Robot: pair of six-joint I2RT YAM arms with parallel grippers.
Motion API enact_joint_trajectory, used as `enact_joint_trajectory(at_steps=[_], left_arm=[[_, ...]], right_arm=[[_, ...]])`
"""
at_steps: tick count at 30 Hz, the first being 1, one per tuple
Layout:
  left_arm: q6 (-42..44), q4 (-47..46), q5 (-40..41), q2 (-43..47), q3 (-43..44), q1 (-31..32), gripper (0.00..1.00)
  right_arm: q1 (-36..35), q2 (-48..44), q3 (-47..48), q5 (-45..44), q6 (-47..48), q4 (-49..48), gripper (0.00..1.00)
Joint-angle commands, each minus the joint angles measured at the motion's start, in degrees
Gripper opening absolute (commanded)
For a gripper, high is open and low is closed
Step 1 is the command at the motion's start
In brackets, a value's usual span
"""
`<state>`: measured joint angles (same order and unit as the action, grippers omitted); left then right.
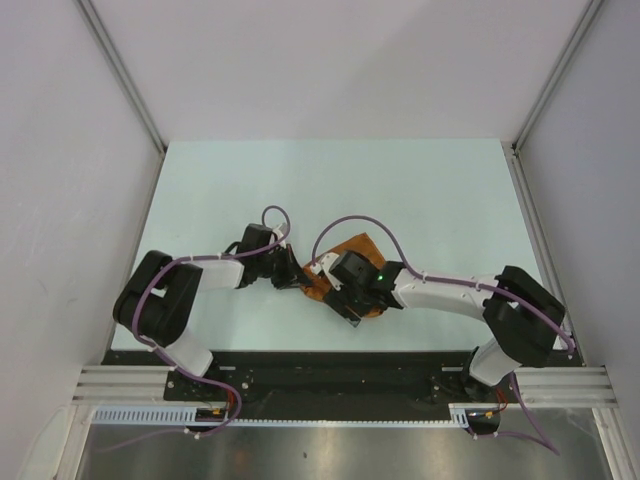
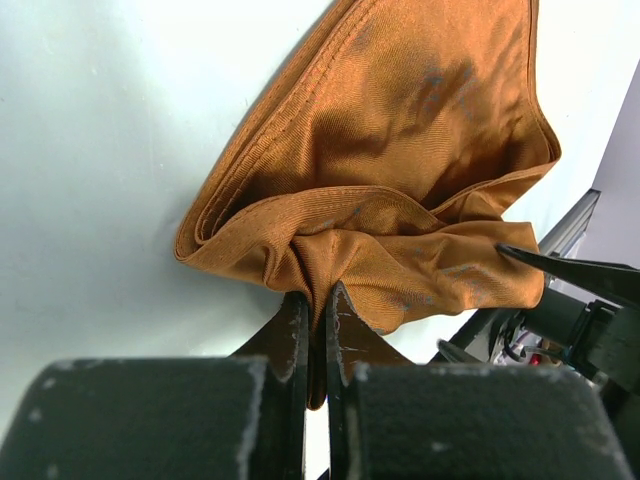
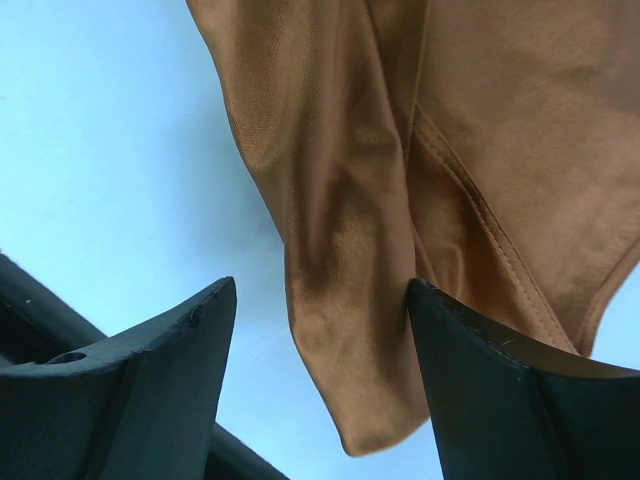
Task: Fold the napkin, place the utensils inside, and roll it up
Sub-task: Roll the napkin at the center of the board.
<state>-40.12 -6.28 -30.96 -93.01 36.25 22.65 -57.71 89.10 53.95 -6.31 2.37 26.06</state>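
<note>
Next, I open my left gripper, which pinches a bunched fold while the napkin's folded corner sticks out beside it, and take the napkin closer to that corner (image 2: 198, 243).
The rust-orange napkin (image 1: 350, 262) lies bunched and folded near the table's front middle, mostly hidden under both wrists. In the left wrist view the napkin (image 2: 400, 170) is a crumpled folded wad, and my left gripper (image 2: 318, 310) is shut on its near edge, with cloth pinched between the fingers. In the right wrist view my right gripper (image 3: 320, 300) is open, and a hanging fold of the napkin (image 3: 350, 260) sits between the fingertips (image 3: 210, 310), touching the right one. The right gripper's tip shows in the left wrist view (image 2: 560, 265). The gold spoon is out of view.
The pale green table (image 1: 400, 190) is walled by white panels at the left, right and back. A black rail (image 1: 330, 375) runs along the near edge by the arm bases. The two wrists sit close together over the napkin.
</note>
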Motion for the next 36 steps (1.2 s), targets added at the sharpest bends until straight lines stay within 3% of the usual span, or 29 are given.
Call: enact_joint_trajectory(at_steps=[1, 6, 7, 12, 14, 15, 17, 21, 24, 30, 34, 36], left_arm=[[1.97, 1.19, 0.2, -0.15, 1.72, -0.94, 0.0], [2.15, 1.45, -0.06, -0.15, 2.07, -1.12, 0.0], [2.15, 1.45, -0.24, -0.15, 2.24, -1.21, 0.0], [2.15, 0.84, -1.21, 0.46, 2.95, -1.47, 0.01], [2.06, -0.04, -1.65, 1.34, 3.12, -1.73, 0.08], [1.89, -0.22, -1.56, 1.78, 3.3, -1.82, 0.21], [1.89, -0.48, -1.12, 3.09, 3.83, -2.35, 0.4], [2.93, 0.13, 0.98, 5.73, 4.88, -3.23, 0.61], [5.82, 2.94, 4.92, 8.1, 5.94, -3.41, 0.67], [11.55, 8.39, 11.53, 13.2, 5.59, -3.14, 0.7], [11.73, 8.13, 13.91, 14.87, 2.79, -2.62, 0.71], [10.77, 6.55, 13.21, 14.7, 1.29, -2.62, 0.77]], right_arm=[[-0.12, 3.17, 0.89, -0.55, 0.45, -1.11, 0.73], [2.16, 5.64, 1.59, 2.51, -0.79, 1.0, 0.64], [2.86, 6.34, 1.68, 3.14, -1.05, 1.61, 0.56], [6.47, 8.19, 2.3, 13.13, -0.97, 3.2, 0.34], [8.66, 9.07, 2.47, 17.36, -0.53, 3.64, 0.27], [9.54, 9.51, 2.65, 21.47, -0.35, 3.73, 0.24], [11.73, 11.0, 2.91, 25.36, 0.44, 4.69, 0.23], [15.6, 13.98, 4.49, 35.89, 1.41, 6.19, 0.18], [18.41, 17.23, 5.55, 41.52, 1.67, 7.6, 0.16], [22.55, 22.51, 6.86, 49.63, 1.32, 8.12, 0.15], [25.54, 26.73, 7.13, 54.46, 1.32, 8.48, 0.14], [25.98, 27.79, 7.39, 54.56, 1.32, 8.83, 0.14]])
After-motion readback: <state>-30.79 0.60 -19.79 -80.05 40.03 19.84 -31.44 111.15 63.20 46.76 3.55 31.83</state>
